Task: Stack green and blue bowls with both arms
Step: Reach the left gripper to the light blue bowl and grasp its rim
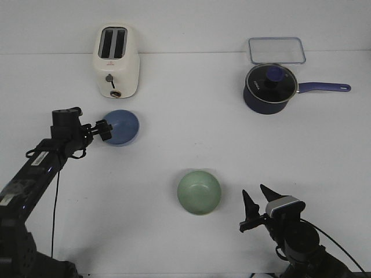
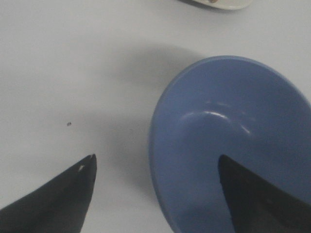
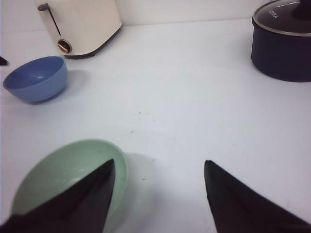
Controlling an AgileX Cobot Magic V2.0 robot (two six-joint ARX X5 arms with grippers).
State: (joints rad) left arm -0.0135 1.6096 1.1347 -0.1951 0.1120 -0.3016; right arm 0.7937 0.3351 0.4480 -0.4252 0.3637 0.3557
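The robot's left gripper needs to grab the blue bowl by the bowl's rim (image 1: 106, 138) (image 2: 154, 177), on the side farthest away from the saucepan.
The blue bowl (image 1: 123, 127) sits in front of the toaster; it fills the left wrist view (image 2: 233, 131) and shows small in the right wrist view (image 3: 36, 77). My left gripper (image 1: 105, 130) (image 2: 156, 158) is open and straddles the bowl's left rim, one finger inside and one outside. The green bowl (image 1: 199, 192) (image 3: 58, 177) sits upright near the table's front centre. My right gripper (image 1: 256, 196) (image 3: 159, 162) is open and empty, just right of the green bowl and apart from it.
A cream toaster (image 1: 117, 61) (image 3: 80, 24) stands at the back left, behind the blue bowl. A dark blue saucepan with a glass lid (image 1: 269, 88) (image 3: 284, 43) and a clear lid (image 1: 277, 50) are at the back right.
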